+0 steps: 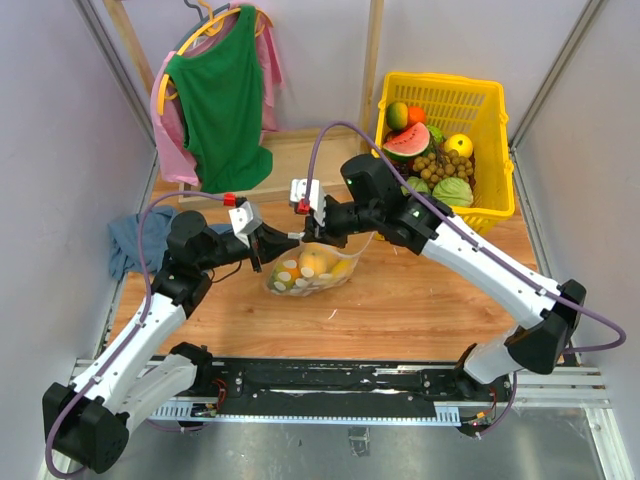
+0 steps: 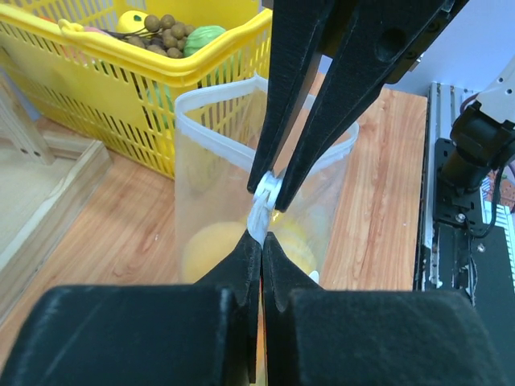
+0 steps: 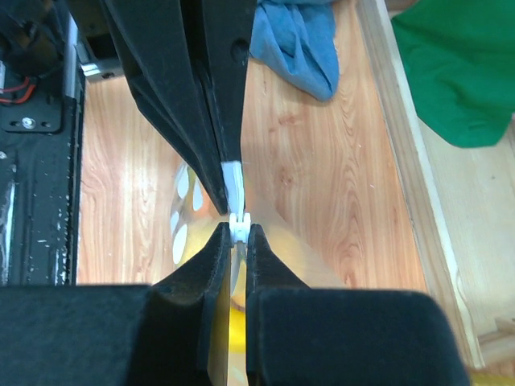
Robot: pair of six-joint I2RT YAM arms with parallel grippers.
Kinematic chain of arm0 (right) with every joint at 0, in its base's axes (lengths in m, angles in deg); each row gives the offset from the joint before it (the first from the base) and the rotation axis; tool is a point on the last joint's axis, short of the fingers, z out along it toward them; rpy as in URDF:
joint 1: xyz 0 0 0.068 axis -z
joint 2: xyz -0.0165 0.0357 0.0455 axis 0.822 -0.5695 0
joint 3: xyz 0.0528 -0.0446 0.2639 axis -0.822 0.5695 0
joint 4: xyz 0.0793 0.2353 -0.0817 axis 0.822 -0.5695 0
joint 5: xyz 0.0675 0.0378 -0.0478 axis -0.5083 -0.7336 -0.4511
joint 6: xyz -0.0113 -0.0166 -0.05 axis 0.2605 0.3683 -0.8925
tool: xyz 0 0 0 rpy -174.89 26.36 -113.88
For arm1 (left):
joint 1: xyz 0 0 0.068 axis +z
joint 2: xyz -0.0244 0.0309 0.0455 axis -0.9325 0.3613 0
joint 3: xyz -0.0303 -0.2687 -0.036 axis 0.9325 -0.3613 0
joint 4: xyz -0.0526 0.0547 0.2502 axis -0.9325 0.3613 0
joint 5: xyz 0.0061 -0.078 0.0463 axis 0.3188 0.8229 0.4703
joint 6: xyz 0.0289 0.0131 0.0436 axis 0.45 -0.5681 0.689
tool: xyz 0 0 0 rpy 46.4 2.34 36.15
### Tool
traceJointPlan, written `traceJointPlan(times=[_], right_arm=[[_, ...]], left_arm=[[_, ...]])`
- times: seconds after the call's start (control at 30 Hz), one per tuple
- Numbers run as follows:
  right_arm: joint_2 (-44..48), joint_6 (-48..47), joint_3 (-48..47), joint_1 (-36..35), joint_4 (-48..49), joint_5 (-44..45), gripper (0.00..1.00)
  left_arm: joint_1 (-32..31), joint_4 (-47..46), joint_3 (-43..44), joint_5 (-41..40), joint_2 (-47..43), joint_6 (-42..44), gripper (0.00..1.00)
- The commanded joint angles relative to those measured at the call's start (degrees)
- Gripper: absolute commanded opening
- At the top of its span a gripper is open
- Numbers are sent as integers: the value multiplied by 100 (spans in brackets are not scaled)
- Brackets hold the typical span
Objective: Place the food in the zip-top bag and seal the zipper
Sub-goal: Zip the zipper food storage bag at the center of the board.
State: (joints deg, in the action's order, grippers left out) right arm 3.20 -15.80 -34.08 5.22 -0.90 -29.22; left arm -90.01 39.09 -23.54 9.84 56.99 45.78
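Note:
My right gripper is to go to the bare wooden table close to the yellow basket. It will let go of the white slider there.
The zip-top bag (image 1: 312, 275) hangs between my two grippers just above the wooden table, with orange and yellow food (image 1: 313, 262) inside. My left gripper (image 2: 261, 238) is shut on the zipper (image 2: 257, 211) at the bag's near end. My right gripper (image 3: 239, 229) is shut on the small white slider (image 3: 240, 223) on that strip, tip to tip with the left gripper. In the left wrist view the bag's mouth (image 2: 187, 112) loops open behind the pinch, with a yellow fruit (image 2: 211, 249) below. In the top view the left gripper (image 1: 285, 241) and right gripper (image 1: 308, 236) meet over the bag.
A yellow basket (image 1: 500, 150) holding several more toy fruits stands at the back right. A blue cloth (image 1: 128, 240) lies at the left, also in the right wrist view (image 3: 298, 40). A green shirt (image 1: 225, 100) hangs at the back left over a raised wooden ledge (image 1: 290, 150).

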Motion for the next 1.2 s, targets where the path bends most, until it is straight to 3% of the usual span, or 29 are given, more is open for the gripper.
traceJointPlan(times=[0.0, 0.4, 1.17], right_arm=[[248, -304, 217, 21, -520, 833, 1], [591, -232, 582, 266, -727, 1592, 1], [1571, 777, 1614, 1146, -1254, 2704, 1]], left_arm=[[-17, -345, 13, -146, -45, -156, 0], [3, -205, 28, -985, -80, -247, 0], [210, 262, 23, -3011, -15, -531, 0]])
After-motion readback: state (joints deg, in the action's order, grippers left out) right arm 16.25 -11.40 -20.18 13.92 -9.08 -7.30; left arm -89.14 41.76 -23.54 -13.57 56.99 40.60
